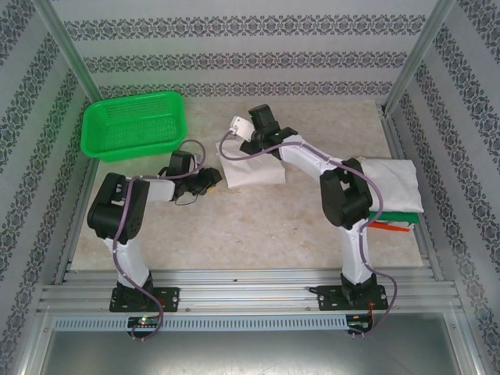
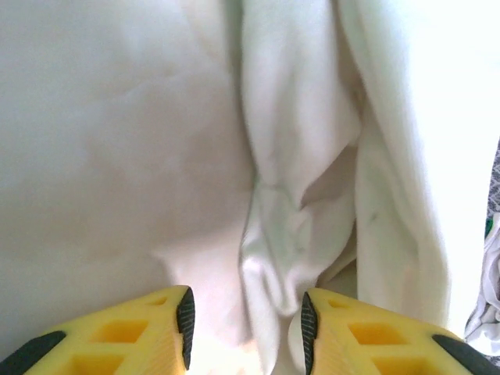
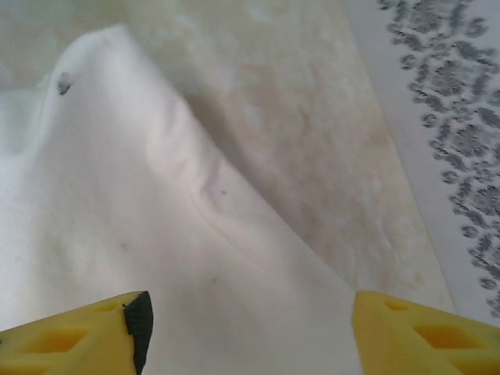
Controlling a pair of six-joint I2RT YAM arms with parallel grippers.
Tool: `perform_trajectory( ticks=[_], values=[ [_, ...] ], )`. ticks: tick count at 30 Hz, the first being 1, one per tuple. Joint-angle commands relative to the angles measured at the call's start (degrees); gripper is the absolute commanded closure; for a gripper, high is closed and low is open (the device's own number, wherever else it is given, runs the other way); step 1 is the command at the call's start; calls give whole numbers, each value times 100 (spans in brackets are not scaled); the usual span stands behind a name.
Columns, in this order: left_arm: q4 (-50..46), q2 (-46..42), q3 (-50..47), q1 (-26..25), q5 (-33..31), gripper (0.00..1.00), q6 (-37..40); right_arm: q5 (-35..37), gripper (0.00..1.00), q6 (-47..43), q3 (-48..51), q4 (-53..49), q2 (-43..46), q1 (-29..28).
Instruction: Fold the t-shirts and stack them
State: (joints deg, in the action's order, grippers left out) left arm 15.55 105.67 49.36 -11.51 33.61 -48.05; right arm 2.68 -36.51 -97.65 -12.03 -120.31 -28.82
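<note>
I will open my left gripper, pinch the cloth further in and square (image 1: 241, 173) the white t-shirt, because it lies crooked with its edge slanting beside my left gripper.
A folded white t-shirt (image 1: 254, 172) lies flat in the middle of the table. My left gripper (image 1: 209, 181) sits at its left edge. In the left wrist view the left gripper (image 2: 246, 324) is open, its black pads (image 2: 186, 316) apart, and a loose wrinkled fold of the white shirt (image 2: 297, 195) lies between them unpinched. My right gripper (image 1: 254, 147) hangs over the shirt's far edge. In the right wrist view the right gripper (image 3: 250, 328) is wide open just above the smooth white cloth (image 3: 117, 234), holding nothing. A stack of folded t-shirts (image 1: 394, 186) lies at the right, with green and orange-red edges (image 1: 394, 223) under the white top one.
A green mesh basket (image 1: 133, 125) stands at the far left of the table. Bare marbled tabletop (image 1: 258, 226) stretches between the shirt and the arm bases. Patterned walls and metal frame posts (image 1: 414, 55) close the space in.
</note>
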Motion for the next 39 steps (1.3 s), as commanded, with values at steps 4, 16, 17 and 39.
perform_trajectory(
  ticks=[4,16,17,39],
  values=[
    [-294,-538,-347,79,-454,45,-36,-691,22,3434,182,159,335,653],
    [-619,-148,796,-295,-943,14,-60,-2018,36,4988,-461,-931,-747,1264],
    [-713,-18,964,-367,-971,15,-46,-2008,41,5035,-481,-988,-812,1260],
    [-1950,-558,843,-734,-1325,25,1079,-1128,40,6225,3098,1182,1600,1300]
  ],
)
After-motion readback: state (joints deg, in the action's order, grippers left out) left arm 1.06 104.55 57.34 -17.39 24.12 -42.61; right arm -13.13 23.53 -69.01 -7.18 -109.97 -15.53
